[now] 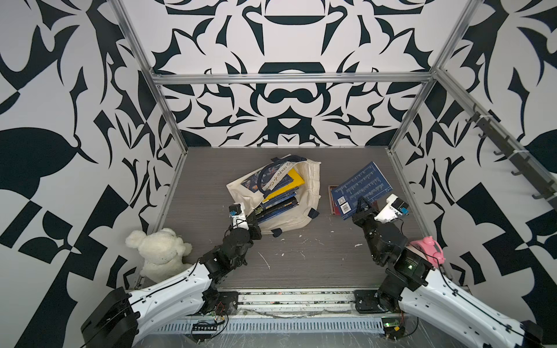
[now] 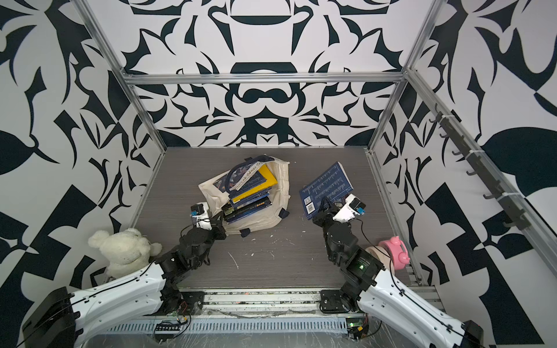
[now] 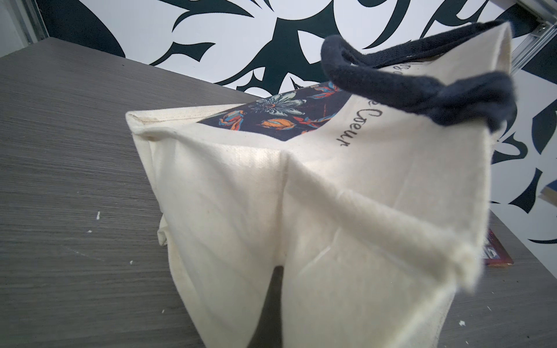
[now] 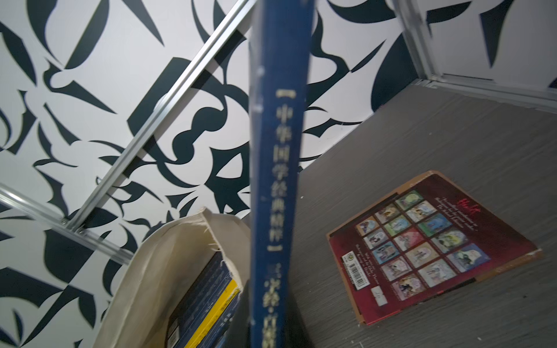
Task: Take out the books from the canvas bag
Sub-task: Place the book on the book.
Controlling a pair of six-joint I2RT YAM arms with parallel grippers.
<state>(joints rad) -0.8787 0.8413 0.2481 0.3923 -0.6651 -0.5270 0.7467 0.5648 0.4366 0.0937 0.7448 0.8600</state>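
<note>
My right gripper is going to release the blue book so that it rests flat on top of the red book [image 1: 354, 201] [image 4: 430, 248] that is lying on the table.
The cream canvas bag [image 1: 304, 192] stands upright mid-table in both top views, navy handles up, mouth gaping. A stack of dark blue and yellow books [image 1: 281, 195] sits inside it [image 4: 208, 295]. My left gripper [image 1: 256, 215] is at the bag's near edge, shut on the cloth. In the left wrist view the bag [image 3: 301, 211] drapes over the jaws and hides them. My right gripper [image 1: 363, 208] is shut on a blue book [image 1: 361, 183] held tilted above the table; its spine [image 4: 278, 150] fills the right wrist view. Under it a red book [image 4: 422, 247] lies flat.
A white plush bear [image 1: 159, 253] sits at the front left corner. A pink clock-like object [image 1: 432, 248] is behind my right arm at the front right. Patterned walls with metal posts enclose the table [image 1: 211, 186]. White flecks dot the front of the table.
</note>
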